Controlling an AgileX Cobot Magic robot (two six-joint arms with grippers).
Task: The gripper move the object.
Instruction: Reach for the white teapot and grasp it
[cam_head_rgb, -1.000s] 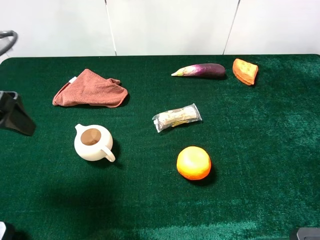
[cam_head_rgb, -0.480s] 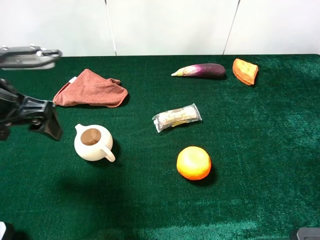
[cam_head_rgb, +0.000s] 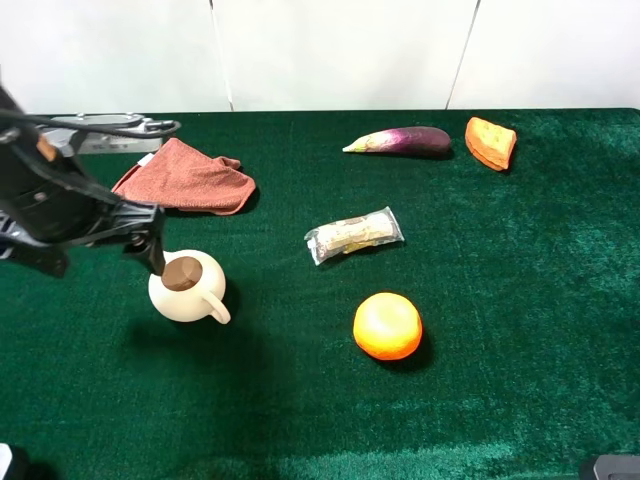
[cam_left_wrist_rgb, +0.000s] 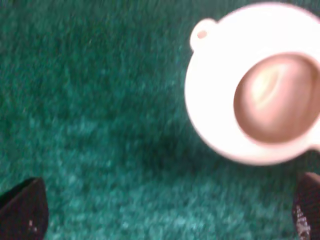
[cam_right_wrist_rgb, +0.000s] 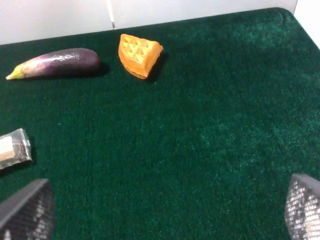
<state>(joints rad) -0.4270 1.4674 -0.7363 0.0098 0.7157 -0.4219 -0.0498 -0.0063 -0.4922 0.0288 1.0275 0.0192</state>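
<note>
My left gripper should grip the rim at the spout (cam_head_rgb: 163, 270) (cam_left_wrist_rgb: 218, 49) of the cream-white pitcher next, with one finger inside the pitcher's opening.
The cream-white pitcher (cam_head_rgb: 186, 287) with a brown inside stands upright on the green table (cam_head_rgb: 500, 300), left of centre, its handle pointing front right. My left gripper (cam_head_rgb: 100, 258) hovers just left of it, jaws wide open and empty, with one finger (cam_head_rgb: 153, 252) close to the pitcher's spout side. In the left wrist view the pitcher (cam_left_wrist_rgb: 255, 85) lies off to one side of the open left gripper (cam_left_wrist_rgb: 165, 215), not between the fingers. My right gripper (cam_right_wrist_rgb: 165, 210) is open and empty over bare cloth at the front right.
An orange fruit (cam_head_rgb: 387, 325) sits front centre and a plastic-wrapped snack (cam_head_rgb: 353, 234) lies mid-table. A red-brown cloth (cam_head_rgb: 185, 178) lies behind the pitcher, under the left arm. An eggplant (cam_head_rgb: 400, 140) and an orange waffle piece (cam_head_rgb: 490, 142) lie at the back right.
My left arm has come in from the left edge and moved right, up to the pitcher. The pitcher and the other things have not moved.
</note>
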